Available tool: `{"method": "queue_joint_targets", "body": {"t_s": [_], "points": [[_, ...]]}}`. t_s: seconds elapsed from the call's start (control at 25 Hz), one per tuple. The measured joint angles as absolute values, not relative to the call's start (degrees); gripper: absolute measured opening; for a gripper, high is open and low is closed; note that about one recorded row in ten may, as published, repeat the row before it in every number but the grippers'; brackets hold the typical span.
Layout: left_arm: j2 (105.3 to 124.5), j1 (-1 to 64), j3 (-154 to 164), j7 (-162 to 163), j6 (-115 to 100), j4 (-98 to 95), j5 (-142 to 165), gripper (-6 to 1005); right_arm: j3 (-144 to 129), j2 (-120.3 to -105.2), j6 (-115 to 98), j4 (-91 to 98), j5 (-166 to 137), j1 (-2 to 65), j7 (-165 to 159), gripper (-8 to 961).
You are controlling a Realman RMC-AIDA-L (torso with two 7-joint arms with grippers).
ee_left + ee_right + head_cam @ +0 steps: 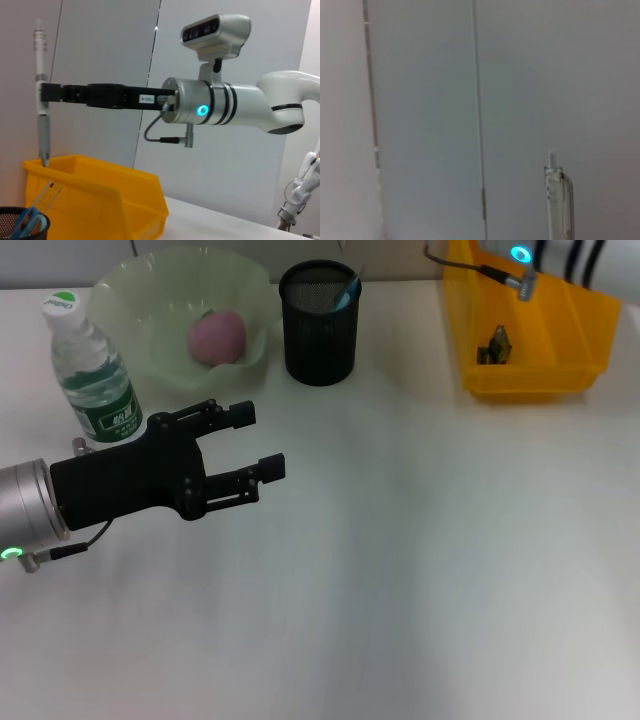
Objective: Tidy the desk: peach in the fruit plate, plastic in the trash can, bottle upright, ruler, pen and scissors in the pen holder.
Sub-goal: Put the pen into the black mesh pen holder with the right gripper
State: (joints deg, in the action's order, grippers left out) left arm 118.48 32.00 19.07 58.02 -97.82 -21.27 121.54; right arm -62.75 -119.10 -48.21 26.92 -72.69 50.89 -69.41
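The robot's right gripper will release the pen in the black mesh pen holder, against the rim [293, 289] nearest the fruit plate.
The peach [217, 337] lies in the pale green fruit plate [125, 300]. Beside it the bottle [90, 370] stands upright. My left gripper [262, 440] hovers open and empty over the table, just right of the bottle. In the left wrist view my right gripper [42, 95] is shut on the pen [41, 60], held vertical above the black mesh pen holder [20, 222]. The clear ruler [47, 192] and blue scissors [27, 220] stick out of that holder [320, 325]. The right wrist view shows only the pen [560, 200] against a wall.
The yellow trash can [530, 380] stands at the back right with a small dark crumpled piece [495, 345] inside. My right arm [520, 255] reaches in above it. Bare white table [420, 560] fills the middle and front.
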Motion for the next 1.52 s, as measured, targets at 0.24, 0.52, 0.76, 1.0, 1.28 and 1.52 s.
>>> {"method": "queue_joint_targets", "body": {"t_s": [0.24, 0.52, 0.76, 1.0, 1.28, 1.52], "points": [[118.5, 31.6, 19.2, 57.4, -97.9, -20.2, 120.8, 785, -62.7, -119.37, -44.3, 21.3, -66.3, 54.7, -63.2, 131], [118.48, 31.1, 19.2, 57.2, -97.8, -19.3, 120.8, 785, -62.5, -119.56, -43.2, 19.4, -65.6, 56.6, -62.9, 134], [118.47, 30.9, 19.2, 56.7, -97.8, -19.3, 120.8, 785, -63.0, -119.56, -43.1, 19.2, -65.5, 56.9, -62.9, 136], [118.47, 30.7, 19.3, 56.6, -98.1, -19.2, 120.8, 785, -63.1, -119.55, -42.6, 18.4, -65.5, 57.2, -63.3, 154], [118.47, 30.4, 19.5, 56.6, -98.7, -19.2, 120.8, 785, -63.2, -119.52, -42.5, 18.1, -65.5, 57.2, -63.6, 269], [118.38, 30.4, 19.5, 56.6, -99.0, -19.2, 120.8, 785, -63.2, -119.52, -42.5, 18.1, -65.5, 57.0, -64.2, 493]]}}
